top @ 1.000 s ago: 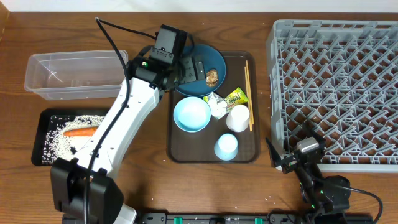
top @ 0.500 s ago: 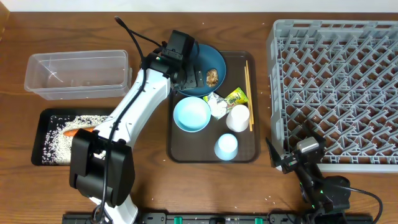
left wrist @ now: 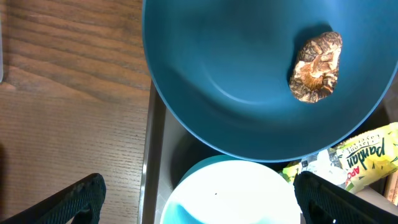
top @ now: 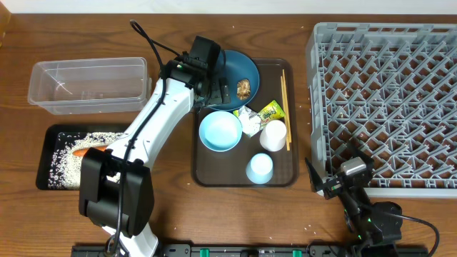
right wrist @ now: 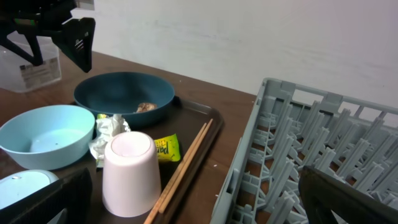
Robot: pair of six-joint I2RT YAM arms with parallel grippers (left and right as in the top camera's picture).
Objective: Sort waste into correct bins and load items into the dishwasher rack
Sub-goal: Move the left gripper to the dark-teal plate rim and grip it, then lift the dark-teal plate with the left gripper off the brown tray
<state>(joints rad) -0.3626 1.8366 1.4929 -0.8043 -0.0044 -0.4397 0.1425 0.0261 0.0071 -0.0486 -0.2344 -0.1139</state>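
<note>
The dark blue plate's rim (top: pixel 208 98) (left wrist: pixel 164 104) on the side facing the black tray is the next place my left gripper needs to go down to and close on.
My left gripper (top: pixel 220 86) hangs open over the near-left rim of the dark blue plate (left wrist: pixel 236 74), holding nothing. A brown food lump (left wrist: pixel 317 58) lies on the plate. Below it stand the pale blue bowl (top: pixel 220 131), crumpled paper (top: pixel 249 123), a green-yellow wrapper (top: pixel 270 112), a whitish cup (top: pixel 273 135), a pale blue cup (top: pixel 260 168) and chopsticks (top: pixel 284 107). The black tray (top: pixel 53 135) holds rice and a carrot (top: pixel 89 150). The clear tub (top: pixel 87 86) stands behind it. My right gripper (top: pixel 335 182) rests open by the grey rack (top: pixel 389 107).
The dishes and waste sit on a brown serving tray (top: pixel 207 175) in the middle of the wooden table. The rack's tall wall (right wrist: pixel 249 155) rises just right of the serving tray. Bare wood shows along the front edge.
The left arm has swung a little to the right over the plate, then held nearly still. The right arm has not moved.
</note>
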